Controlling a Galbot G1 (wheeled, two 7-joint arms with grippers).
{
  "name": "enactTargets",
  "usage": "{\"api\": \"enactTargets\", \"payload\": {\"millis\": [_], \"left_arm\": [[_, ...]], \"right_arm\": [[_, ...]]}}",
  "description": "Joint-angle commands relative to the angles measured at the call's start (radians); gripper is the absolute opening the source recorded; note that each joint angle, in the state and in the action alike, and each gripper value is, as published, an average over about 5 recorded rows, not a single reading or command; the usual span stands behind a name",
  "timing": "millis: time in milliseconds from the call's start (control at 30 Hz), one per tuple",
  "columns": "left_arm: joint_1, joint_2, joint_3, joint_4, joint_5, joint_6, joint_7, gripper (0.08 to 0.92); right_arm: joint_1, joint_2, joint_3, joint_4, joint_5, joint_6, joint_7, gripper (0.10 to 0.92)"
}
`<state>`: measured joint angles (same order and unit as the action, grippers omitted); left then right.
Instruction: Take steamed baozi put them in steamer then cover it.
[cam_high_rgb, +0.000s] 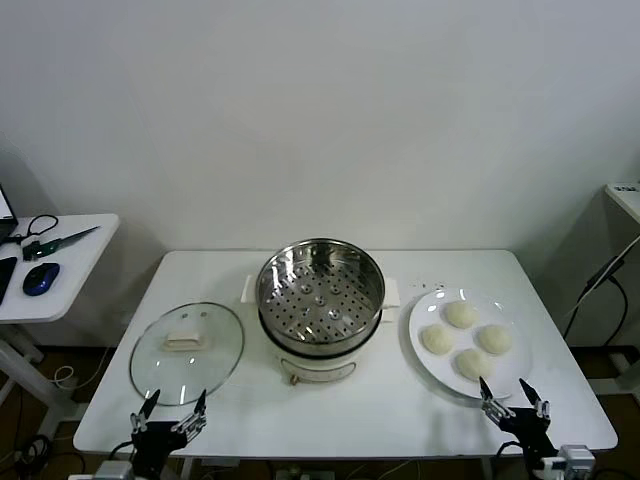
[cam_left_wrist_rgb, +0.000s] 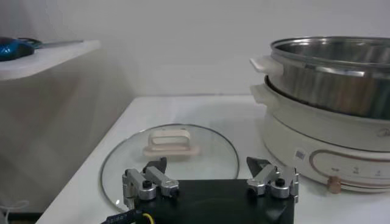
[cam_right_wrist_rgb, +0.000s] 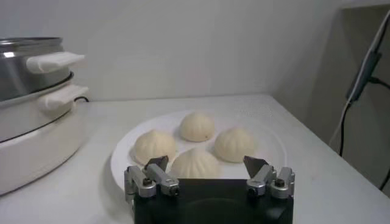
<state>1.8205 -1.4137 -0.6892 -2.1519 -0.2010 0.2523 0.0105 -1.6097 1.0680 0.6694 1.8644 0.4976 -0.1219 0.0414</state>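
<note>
The sides of the farthest baozi (cam_high_rgb: 461, 314) (cam_right_wrist_rgb: 197, 126), the one near the far rim of the white plate, will be gripped by my right gripper as it closes.
Several cream-white baozi (cam_high_rgb: 466, 338) lie on a white plate (cam_high_rgb: 428, 358) at the right of the table; the nearest baozi (cam_right_wrist_rgb: 194, 164) sits just beyond my right gripper (cam_right_wrist_rgb: 207, 164), which is open and empty at the front edge (cam_high_rgb: 513, 396). The steel steamer (cam_high_rgb: 320, 290) with its perforated tray stands uncovered on a cream cooker base (cam_high_rgb: 318, 365) in the middle. The glass cover (cam_high_rgb: 187, 350) with its cream handle (cam_left_wrist_rgb: 172, 141) lies flat at the left. My left gripper (cam_high_rgb: 172, 408) hangs open and empty at the cover's near rim (cam_left_wrist_rgb: 208, 165).
The white table (cam_high_rgb: 380, 410) ends just behind both grippers. A side desk (cam_high_rgb: 55, 265) with a blue mouse stands off to the left. A cable (cam_high_rgb: 600, 290) hangs beyond the table's right edge.
</note>
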Motion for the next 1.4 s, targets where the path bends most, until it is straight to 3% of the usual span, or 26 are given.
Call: {"api": "enactTargets", "payload": {"millis": [33, 200, 400, 533, 633, 767, 933, 1133, 1400], "left_arm": [[0.002, 0.002, -0.001, -0.003, -0.002, 0.001, 0.001, 0.823], [0.001, 0.006, 0.005, -0.005, -0.004, 0.0, 0.002, 0.823], [0.0, 0.005, 0.019, -0.006, -0.002, -0.005, 0.002, 0.823], [0.0, -0.001, 0.025, -0.01, -0.002, -0.009, 0.002, 0.823], [0.002, -0.002, 0.027, -0.01, -0.001, -0.013, 0.002, 0.823], [0.008, -0.001, 0.026, -0.013, -0.001, -0.018, 0.003, 0.823], [0.009, -0.001, 0.027, -0.014, 0.0, -0.019, 0.004, 0.823], [0.007, -0.005, 0.032, -0.008, 0.001, -0.022, 0.006, 0.823], [0.002, -0.004, 0.018, 0.008, -0.004, -0.027, 0.006, 0.823]], "right_arm": [[0.113, -0.033, 0.013, 0.006, -0.02, -0.1, 0.003, 0.823], [0.46, -0.208, -0.098, -0.138, -0.111, -0.187, -0.092, 0.823], [0.871, -0.534, -0.535, -0.345, -0.3, -0.205, -0.429, 0.823], [1.142, -0.657, -0.846, -0.47, -0.444, -0.116, -0.702, 0.823], [1.355, -0.69, -1.062, -0.572, -0.569, 0.042, -0.928, 0.823], [1.641, -0.676, -1.341, -0.693, -0.661, 0.231, -1.148, 0.823], [1.909, -0.578, -1.637, -0.814, -0.607, 0.269, -1.257, 0.823], [1.976, -0.401, -1.786, -0.929, -0.492, 0.22, -1.241, 0.823], [1.847, -0.173, -1.716, -1.128, -0.425, 0.158, -1.185, 0.823]]}}
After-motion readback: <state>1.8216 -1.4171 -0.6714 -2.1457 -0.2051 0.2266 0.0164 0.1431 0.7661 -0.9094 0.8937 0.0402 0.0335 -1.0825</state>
